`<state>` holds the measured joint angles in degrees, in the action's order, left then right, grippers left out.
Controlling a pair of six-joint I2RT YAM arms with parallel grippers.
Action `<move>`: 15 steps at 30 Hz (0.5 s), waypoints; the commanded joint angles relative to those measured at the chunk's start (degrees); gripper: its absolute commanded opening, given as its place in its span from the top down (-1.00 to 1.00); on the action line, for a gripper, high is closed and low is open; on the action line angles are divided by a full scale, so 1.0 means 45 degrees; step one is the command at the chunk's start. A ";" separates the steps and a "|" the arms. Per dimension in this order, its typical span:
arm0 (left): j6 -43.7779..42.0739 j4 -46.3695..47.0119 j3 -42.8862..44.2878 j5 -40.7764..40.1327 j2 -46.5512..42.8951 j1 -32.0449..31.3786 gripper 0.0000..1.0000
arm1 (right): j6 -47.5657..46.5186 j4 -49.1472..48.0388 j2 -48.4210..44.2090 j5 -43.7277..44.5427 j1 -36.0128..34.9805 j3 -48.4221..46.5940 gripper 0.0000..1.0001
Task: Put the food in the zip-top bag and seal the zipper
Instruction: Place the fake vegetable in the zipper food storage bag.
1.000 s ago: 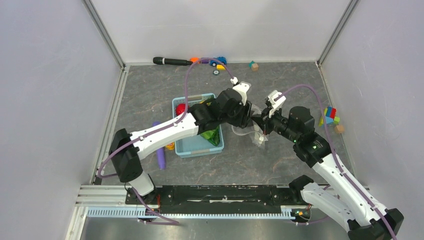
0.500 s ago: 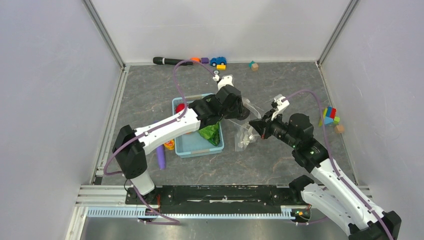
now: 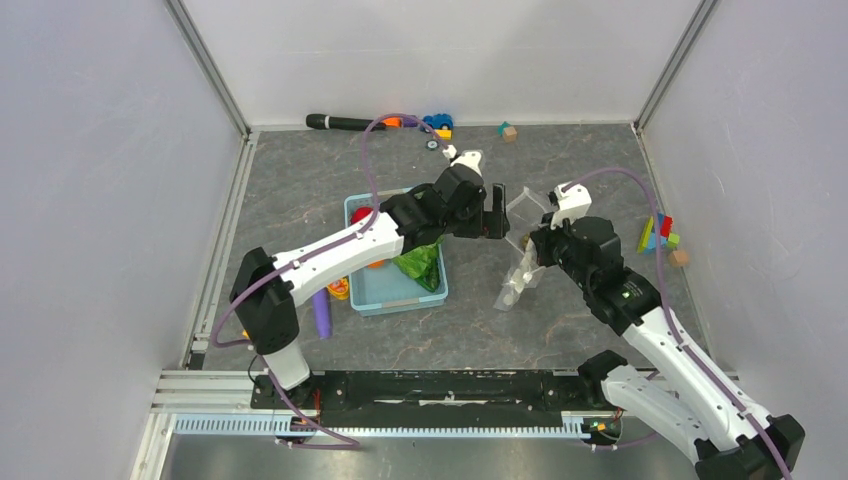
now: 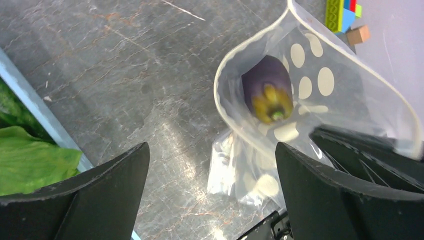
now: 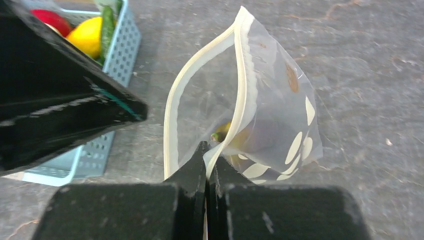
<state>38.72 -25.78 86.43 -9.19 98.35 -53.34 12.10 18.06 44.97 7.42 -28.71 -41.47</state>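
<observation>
The bag sags around the eggplant with only my right gripper holding it, so next I grab the bag's loose rim (image 4: 218, 89) with my left gripper and pull it tight before more food.
My right gripper (image 5: 207, 156) is shut on the white zipper (image 5: 174, 115) rim of the dotted zip-top bag (image 5: 272, 112) and holds it up off the table with its mouth open. A dark purple eggplant (image 4: 267, 87) lies inside the bag (image 4: 320, 80). My left gripper (image 4: 210, 187) is open and empty, just above and left of the bag's mouth (image 3: 520, 270). More food stays in the light-blue basket (image 3: 395, 295): green lettuce (image 3: 420, 262), a red piece (image 5: 50, 20), a yellow piece (image 5: 87, 36) and a green cucumber (image 5: 107, 30).
A long purple rod (image 3: 320, 315) and a small orange wedge (image 3: 340, 290) lie left of the basket. Toy blocks (image 3: 658, 235) sit at the right wall. A black microphone (image 3: 340, 122), a toy car (image 3: 437, 122) and a block (image 3: 508, 131) lie along the back wall.
My right gripper has lifted the bag and swung it right, mouth opened upward. My left gripper drew back from the bag, then came to its mouth, open.
</observation>
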 commanded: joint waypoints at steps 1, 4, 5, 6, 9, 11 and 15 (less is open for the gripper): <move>-0.1529 -0.0055 0.1202 0.1370 0.0231 0.0111 -0.99 | -0.0511 0.0206 0.0046 0.1340 0.0032 -0.0662 1.00; -0.1669 -0.0100 0.1151 0.1314 -0.0019 0.0113 -0.99 | -0.0601 0.0179 0.0016 0.1144 0.0032 -0.0730 1.00; -0.1630 -0.0090 0.1085 0.1148 -0.0070 0.0118 -0.99 | -0.0650 0.0175 -0.0021 0.1076 0.0032 -0.0718 1.00; -0.1553 -0.0156 0.1055 0.0998 -0.0099 0.0140 -0.99 | -0.0709 0.0176 -0.0033 0.0942 0.0038 -0.0725 1.00; -0.0994 -0.0511 0.1162 0.0841 0.0215 0.0208 -0.99 | -0.0734 0.0074 -0.0144 0.0637 0.0032 -0.0639 1.00; -0.0580 -0.0652 0.1284 0.1135 0.0645 0.0319 -0.99 | -0.0677 -0.0116 -0.0264 0.0407 0.0032 -0.0536 1.00; 0.0097 -0.0434 0.1485 0.1321 0.1491 0.0350 -0.99 | -0.0570 -0.0486 -0.0345 -0.0270 0.0033 -0.0294 1.00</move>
<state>35.64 -27.92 90.72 -5.08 101.01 -52.29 9.93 20.16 44.66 9.23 -28.64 -41.95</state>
